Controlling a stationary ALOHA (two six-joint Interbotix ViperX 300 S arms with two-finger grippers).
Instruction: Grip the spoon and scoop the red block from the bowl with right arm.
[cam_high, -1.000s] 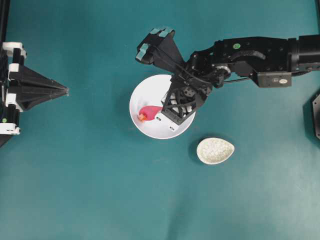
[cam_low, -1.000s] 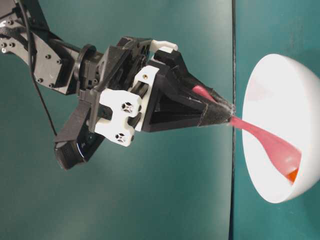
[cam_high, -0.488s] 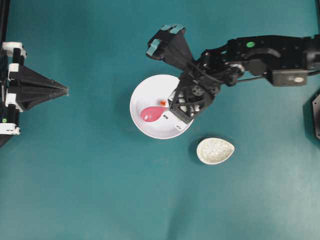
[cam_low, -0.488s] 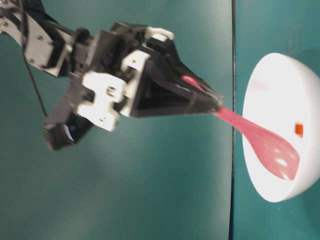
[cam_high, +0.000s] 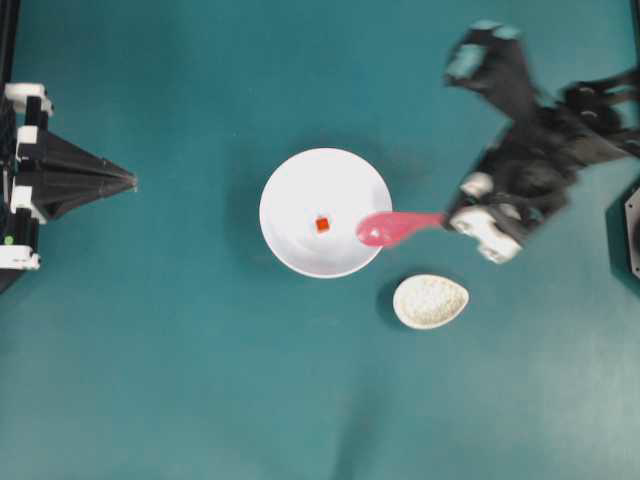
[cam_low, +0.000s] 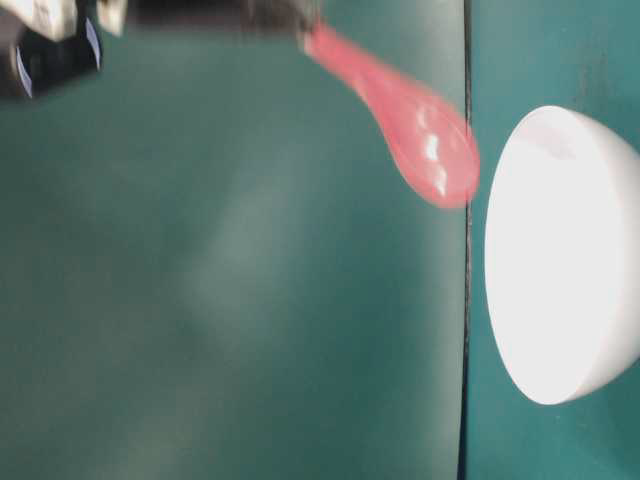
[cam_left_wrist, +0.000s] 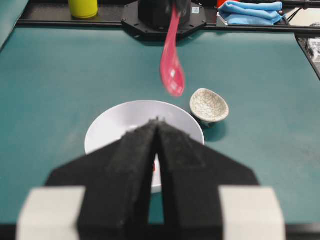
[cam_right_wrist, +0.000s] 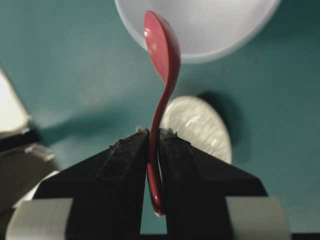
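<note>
My right gripper is going to release the pink spoon across the pointed end of the small speckled beige dish (cam_high: 454, 297) (cam_right_wrist: 214, 143).
The white bowl (cam_high: 290, 190) sits mid-table with the tiny red block (cam_high: 322, 225) lying loose inside it. My right gripper (cam_high: 447, 217) is shut on the handle of the pink spoon (cam_high: 392, 228), held in the air with its empty scoop over the bowl's right rim. In the right wrist view the spoon (cam_right_wrist: 162, 55) stands edge-on between the closed jaws (cam_right_wrist: 154, 133), with the bowl (cam_right_wrist: 220, 25) beyond. At table level the spoon (cam_low: 410, 130) hangs above and beside the bowl (cam_low: 560, 260). My left gripper (cam_high: 130, 182) is shut and empty at the far left, also seen from its wrist camera (cam_left_wrist: 157, 121).
A small speckled beige dish (cam_high: 430, 301) lies just right of and in front of the bowl, clear of the spoon's handle. In the left wrist view a yellow cup (cam_left_wrist: 83, 7) and a blue cloth (cam_left_wrist: 252, 11) sit beyond the table's far edge.
My right gripper has lifted and pulled back to the right, drawing the spoon out of the bowl. The red block has slipped from the scoop and stays in the bowl. The left arm is still.
</note>
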